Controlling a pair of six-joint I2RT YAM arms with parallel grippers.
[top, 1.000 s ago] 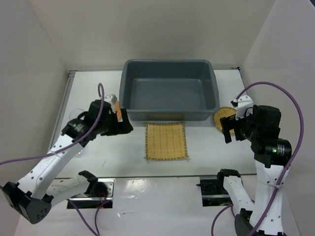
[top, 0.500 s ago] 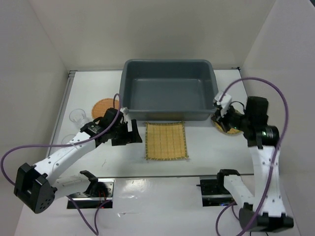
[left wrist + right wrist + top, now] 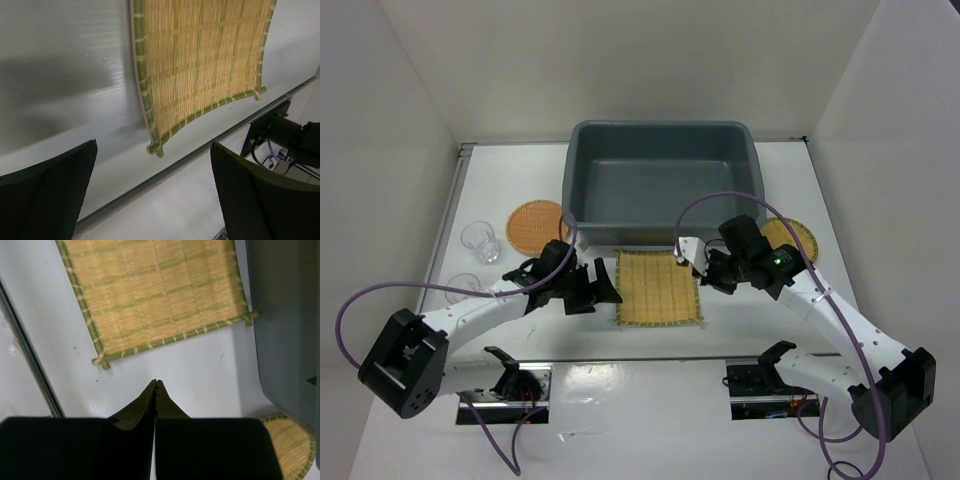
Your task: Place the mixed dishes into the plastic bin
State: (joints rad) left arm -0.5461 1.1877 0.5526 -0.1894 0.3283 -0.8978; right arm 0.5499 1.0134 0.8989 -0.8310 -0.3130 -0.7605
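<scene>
Next, my left gripper closes on the bamboo mat's side edge point(image 3: 618, 306) point(image 3: 147, 107), close to the front corner nearest that gripper.
The square yellow bamboo mat point(image 3: 658, 287) lies flat in front of the grey-blue plastic bin point(image 3: 660, 127), which holds nothing. My left gripper point(image 3: 605, 285) is low at the mat's left edge and open. In the left wrist view the mat point(image 3: 200, 65) has a corner just ahead of the gap of that gripper point(image 3: 153, 150). My right gripper point(image 3: 692, 262) is beside the middle of the mat's right edge, shut on nothing. Its tips point(image 3: 156, 382) hover over bare table beside the mat point(image 3: 155, 295). The orange-brown disc point(image 3: 535, 224) and two glass cups point(image 3: 480, 240) point(image 3: 463, 287) sit on the left. The straw-coloured disc point(image 3: 790, 237) sits on the right.
The bin's front wall point(image 3: 285, 325) stands close on the right gripper's side, with the straw-coloured disc point(image 3: 290, 445) behind it. A dark seam point(image 3: 190, 160) runs along the table just in front of the mat. White walls close in left, right and back.
Both arms have swung inward and down to the mat's two sides. The right gripper has shut. The left arm has moved off the orange-brown disc, which now shows fully.
</scene>
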